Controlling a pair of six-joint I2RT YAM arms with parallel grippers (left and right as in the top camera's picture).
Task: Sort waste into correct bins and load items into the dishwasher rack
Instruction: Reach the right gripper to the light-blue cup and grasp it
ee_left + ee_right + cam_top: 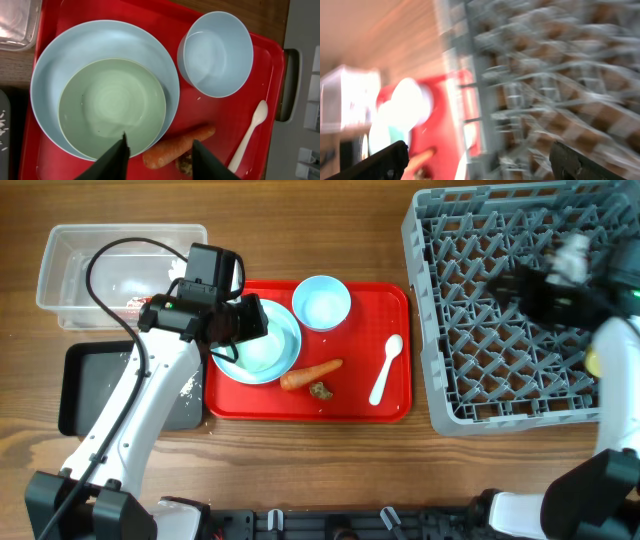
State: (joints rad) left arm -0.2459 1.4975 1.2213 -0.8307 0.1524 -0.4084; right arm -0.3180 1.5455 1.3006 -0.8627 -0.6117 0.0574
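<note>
My right gripper needs to next move to the pale blue bowl on the red tray and close on the bowl's rim [348, 307] [430, 106] that faces the grey rack.
On the red tray [395, 405], a mint bowl [112, 105] sits inside the wide light-blue dish [50, 65]. A pale blue bowl [321, 302], an orange carrot [312, 373], a brown scrap [321, 390] and a white spoon [386, 368] also lie on the tray. My left gripper [160, 150] is open above the dish's near edge and the carrot [177, 149]. My right gripper [477, 160] is open, empty and blurred over the grey rack [480, 330]. A red wrapper [135, 305] lies in the clear tub [60, 260]. Rice crumbs [186, 387] lie on the black tray [85, 385]. The tissue is out of view.
The rack fills the right side, next to the red tray. A yellowish object [593, 362] shows at the rack's right edge, partly behind my right arm. The tub and the black tray stand at the left, one behind the other.
</note>
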